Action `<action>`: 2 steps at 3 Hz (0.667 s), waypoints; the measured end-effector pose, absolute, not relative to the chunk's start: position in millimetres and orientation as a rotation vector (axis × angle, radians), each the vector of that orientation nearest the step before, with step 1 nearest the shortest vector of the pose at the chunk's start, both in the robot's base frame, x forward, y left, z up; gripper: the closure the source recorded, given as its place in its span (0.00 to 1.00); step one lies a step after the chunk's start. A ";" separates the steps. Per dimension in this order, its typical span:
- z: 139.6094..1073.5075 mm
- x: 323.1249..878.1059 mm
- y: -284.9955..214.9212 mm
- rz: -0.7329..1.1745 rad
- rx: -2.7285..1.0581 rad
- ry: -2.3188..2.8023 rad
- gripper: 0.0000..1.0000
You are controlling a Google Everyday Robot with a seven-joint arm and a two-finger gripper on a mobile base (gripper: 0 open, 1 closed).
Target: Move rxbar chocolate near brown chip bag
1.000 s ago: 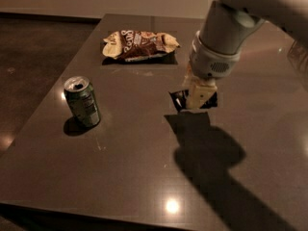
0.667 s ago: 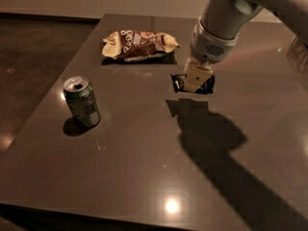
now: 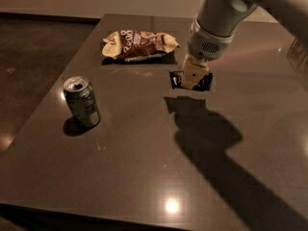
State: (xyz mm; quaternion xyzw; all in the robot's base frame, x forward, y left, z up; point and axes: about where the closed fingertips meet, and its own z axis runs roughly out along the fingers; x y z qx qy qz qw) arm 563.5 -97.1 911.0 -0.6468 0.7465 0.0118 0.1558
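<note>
My gripper is to let go of the rxbar chocolate on the table just off the brown chip bag's near corner (image 3: 178,75).
The rxbar chocolate (image 3: 177,80), a small black glossy wrapper, is held in my gripper (image 3: 194,77) above the dark table, its shadow falling on the surface below. The gripper's pale fingers are shut on the bar, hiding its middle. The brown chip bag (image 3: 138,44), crumpled brown and cream-yellow, lies flat on the table's far side, up and to the left of the gripper, a short gap away.
A green soda can (image 3: 83,101) stands upright on the left part of the table (image 3: 144,167). The table's left edge runs diagonally beside the can, with floor beyond. My arm reaches in from the upper right.
My gripper has carried the black bar up the picture, away from the camera, and closer to the chip bag. The can and the bag have not moved.
</note>
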 end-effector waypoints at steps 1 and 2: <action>913.0 586.0 -92.7 0.002 -1.775 2.174 1.00; 910.8 612.1 -90.0 -0.023 -1.691 2.202 1.00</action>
